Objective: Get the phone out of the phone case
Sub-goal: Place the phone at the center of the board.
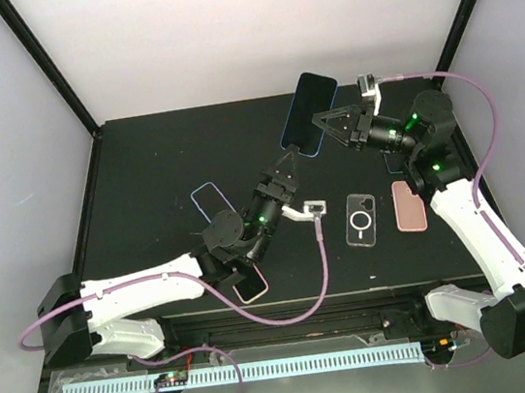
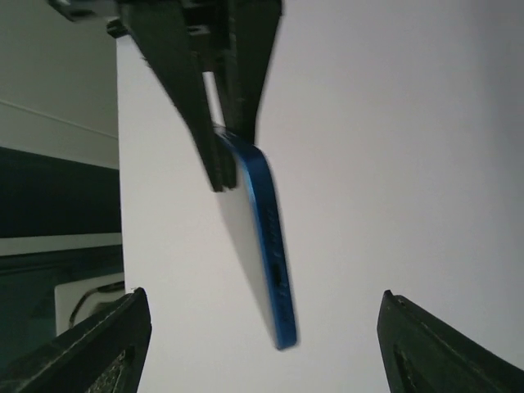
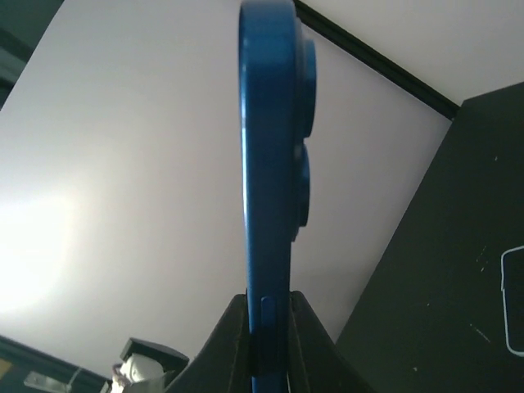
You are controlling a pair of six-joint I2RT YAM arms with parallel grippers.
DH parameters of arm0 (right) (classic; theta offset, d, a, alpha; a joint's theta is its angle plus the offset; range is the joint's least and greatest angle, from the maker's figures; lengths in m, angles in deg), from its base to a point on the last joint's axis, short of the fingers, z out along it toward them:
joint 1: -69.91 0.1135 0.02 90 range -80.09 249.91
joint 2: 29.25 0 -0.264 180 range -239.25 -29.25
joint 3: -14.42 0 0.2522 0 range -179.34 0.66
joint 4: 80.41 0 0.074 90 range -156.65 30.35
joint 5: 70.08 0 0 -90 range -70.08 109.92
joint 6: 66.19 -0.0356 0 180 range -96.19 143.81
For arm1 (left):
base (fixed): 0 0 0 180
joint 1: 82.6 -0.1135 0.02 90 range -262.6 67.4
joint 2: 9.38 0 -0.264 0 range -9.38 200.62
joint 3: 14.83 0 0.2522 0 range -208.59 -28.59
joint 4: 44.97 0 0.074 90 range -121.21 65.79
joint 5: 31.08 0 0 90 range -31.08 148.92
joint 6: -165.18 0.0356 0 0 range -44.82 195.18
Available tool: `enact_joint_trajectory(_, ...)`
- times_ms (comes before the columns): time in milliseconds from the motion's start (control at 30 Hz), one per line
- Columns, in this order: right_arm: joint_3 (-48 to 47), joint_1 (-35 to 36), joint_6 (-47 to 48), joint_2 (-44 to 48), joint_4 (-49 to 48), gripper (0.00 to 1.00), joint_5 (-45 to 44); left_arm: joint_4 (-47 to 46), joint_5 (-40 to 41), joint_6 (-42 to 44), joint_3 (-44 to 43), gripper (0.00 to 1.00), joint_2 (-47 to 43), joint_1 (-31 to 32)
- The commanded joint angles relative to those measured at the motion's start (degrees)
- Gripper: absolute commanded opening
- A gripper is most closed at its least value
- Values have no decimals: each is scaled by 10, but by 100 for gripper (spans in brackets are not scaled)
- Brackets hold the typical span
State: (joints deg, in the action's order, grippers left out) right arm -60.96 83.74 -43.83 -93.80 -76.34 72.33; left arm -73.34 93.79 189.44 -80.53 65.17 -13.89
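I should release the blue phone from my right gripper on the black table (image 1: pixel 349 160) just behind the clear case.
My right gripper (image 1: pixel 319 122) is shut on one end of a blue phone (image 1: pixel 309 112) and holds it up in the air over the back of the table. The right wrist view shows the phone (image 3: pixel 266 123) edge-on, camera bumps to the right, clamped at the gripper (image 3: pixel 268 299). My left gripper (image 1: pixel 289 161) is open just below the phone, touching nothing. Seen from the left wrist, the phone (image 2: pixel 266 237) hangs between the spread jaws of that gripper (image 2: pixel 262 307), with the right gripper's fingers (image 2: pixel 209 106) on its upper end. A thin-rimmed phone lies flat on the table, screen up.
A clear case with a ring (image 1: pixel 362 219) and a pink case (image 1: pixel 409 205) lie at the front right of the black table (image 1: pixel 142 174). Another phone (image 1: pixel 250 284) shows under my left arm. White walls stand behind and at both sides.
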Motion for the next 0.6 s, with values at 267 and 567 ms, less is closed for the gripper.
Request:
enact_joint_trajectory(267, -65, -14, 152, 22, -10, 1, 120, 143, 55, -161, -4, 85, -65, -32)
enact_joint_trajectory(567, -85, -55, 256, 28, 58, 1, 219, 329, 69, -342, -47, 91, -94, -81)
